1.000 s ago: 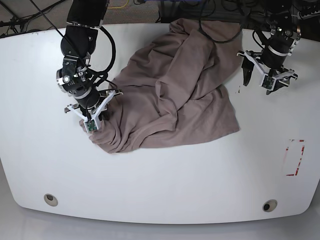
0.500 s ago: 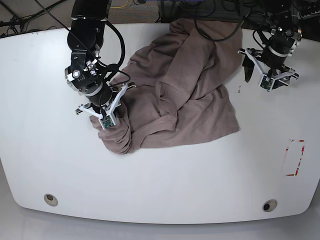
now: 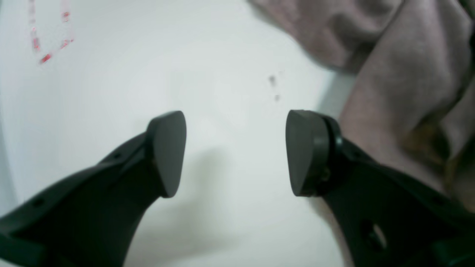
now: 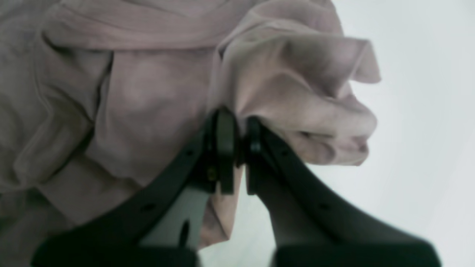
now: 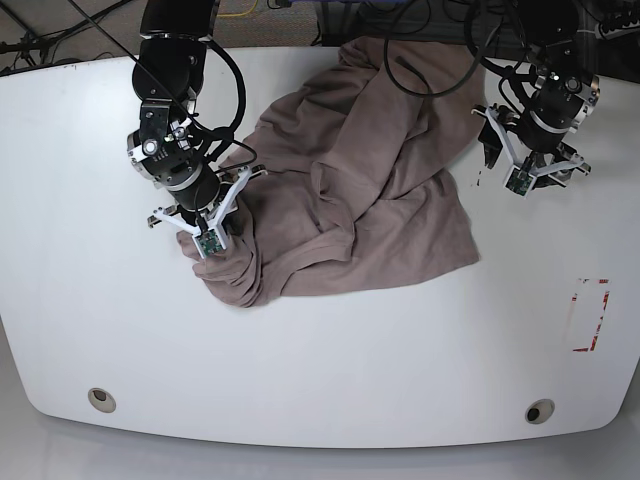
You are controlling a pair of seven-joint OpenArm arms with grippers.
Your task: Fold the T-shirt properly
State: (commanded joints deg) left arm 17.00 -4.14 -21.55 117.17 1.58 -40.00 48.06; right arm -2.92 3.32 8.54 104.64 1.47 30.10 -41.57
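Note:
The taupe T-shirt has its side edge (image 5: 455, 157) (image 3: 346, 113) by the inward corner, facing the red dashed rectangle, and my left gripper needs to go there next and close on it.
The taupe T-shirt (image 5: 360, 190) lies crumpled across the middle of the white table (image 5: 320, 370), bunched at its lower left. My right gripper (image 5: 205, 245) is shut on a fold of that bunched edge; in the right wrist view the right gripper (image 4: 239, 148) pinches T-shirt (image 4: 141, 92) cloth between its fingers. My left gripper (image 5: 508, 172) hovers open just off the shirt's right edge. In the left wrist view the left gripper (image 3: 235, 152) has only bare table between its pads, with the T-shirt (image 3: 400, 74) beside the right finger.
A red dashed rectangle (image 5: 589, 315) is marked on the table at the right. Two round holes (image 5: 100, 399) (image 5: 539, 411) sit near the front edge. Cables (image 5: 60, 30) lie behind the table's far edge.
My right gripper dragged the shirt's lower-left edge rightward, bunching it, then held nearly still. My left gripper shifted left toward the shirt's right edge.

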